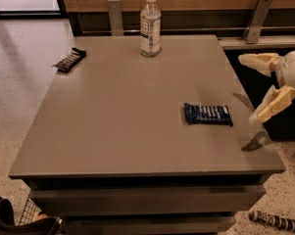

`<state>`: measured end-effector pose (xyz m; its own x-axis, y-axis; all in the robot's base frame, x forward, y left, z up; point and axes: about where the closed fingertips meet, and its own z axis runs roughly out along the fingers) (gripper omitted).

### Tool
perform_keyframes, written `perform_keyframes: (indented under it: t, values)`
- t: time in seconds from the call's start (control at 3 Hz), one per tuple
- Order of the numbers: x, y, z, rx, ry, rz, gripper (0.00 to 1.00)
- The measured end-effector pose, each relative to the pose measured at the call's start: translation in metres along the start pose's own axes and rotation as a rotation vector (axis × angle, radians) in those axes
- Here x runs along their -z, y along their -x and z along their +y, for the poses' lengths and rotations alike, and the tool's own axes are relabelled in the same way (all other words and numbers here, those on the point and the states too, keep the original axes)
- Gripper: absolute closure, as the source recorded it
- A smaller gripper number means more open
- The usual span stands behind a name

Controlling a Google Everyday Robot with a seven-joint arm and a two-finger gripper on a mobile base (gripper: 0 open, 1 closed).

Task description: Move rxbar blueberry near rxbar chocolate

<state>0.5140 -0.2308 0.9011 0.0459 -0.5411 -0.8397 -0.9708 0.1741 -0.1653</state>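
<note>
My gripper should close across the end of the rxbar blueberry [222,114] that is farther away from the rxbar chocolate.
The rxbar blueberry [208,114], a flat dark blue bar with white lettering, lies on the grey table [122,111] at the right, near the front. The rxbar chocolate [69,59], a black-brown bar, lies at the table's far left corner. My gripper [249,89] is at the right edge of the view, beside the table's right edge and to the right of the blue bar. Its two cream fingers [272,105] are spread wide apart and hold nothing.
A clear water bottle [150,25] with a white cap stands at the table's far edge, near the middle. A black-and-white striped stick [274,221] lies on the floor at the lower right. A wooden wall with metal brackets runs behind the table.
</note>
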Motion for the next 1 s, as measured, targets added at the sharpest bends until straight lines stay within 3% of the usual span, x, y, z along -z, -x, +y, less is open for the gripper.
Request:
perform_keyframes:
  t: [0.33,1.0]
  values:
    - [-0.012,-0.010,-0.003,-0.014,-0.007,-0.002,0.00]
    - [-0.056,-0.040,-0.010,-0.038,-0.004,-0.095,0.00]
